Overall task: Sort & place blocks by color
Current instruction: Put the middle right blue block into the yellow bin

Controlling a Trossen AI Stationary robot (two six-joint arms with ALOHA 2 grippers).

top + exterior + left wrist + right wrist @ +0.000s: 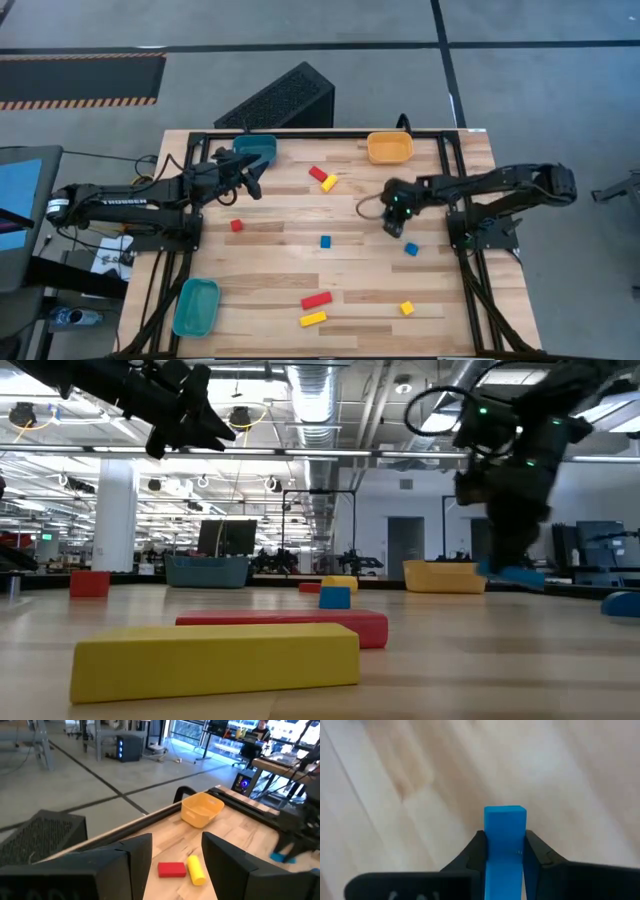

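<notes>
Next, my right gripper lets go of the blue block in the near half of the orange bin (398,154) at the far edge.
My right gripper (393,226) hangs over the middle right of the table, shut on a blue block (505,822) that also shows under it in the low view (518,573). My left gripper (252,184) stands open and holds nothing, beside the teal bin (256,149) at the far left. Other blocks lie flat on the table. A red one (318,174) and a yellow one (329,183) are near the far edge, a red cube (237,225) is at the left, and two blue ones (325,241) (411,249) are mid-table. My right gripper pinches the blue block by its two long sides (492,840) between its two fingers. The fingers come from above, slanting down, and lie along the block. The block's end (505,811) sticks out past the fingertips. In the low view it looks clear of the table.
An orange bin (389,147) stands at the far edge, and a second teal bin (195,305) at the near left. A red bar (316,300), a yellow bar (313,319) and a yellow cube (407,308) lie near the front edge. A black box (280,100) lies on the floor beyond the table.
</notes>
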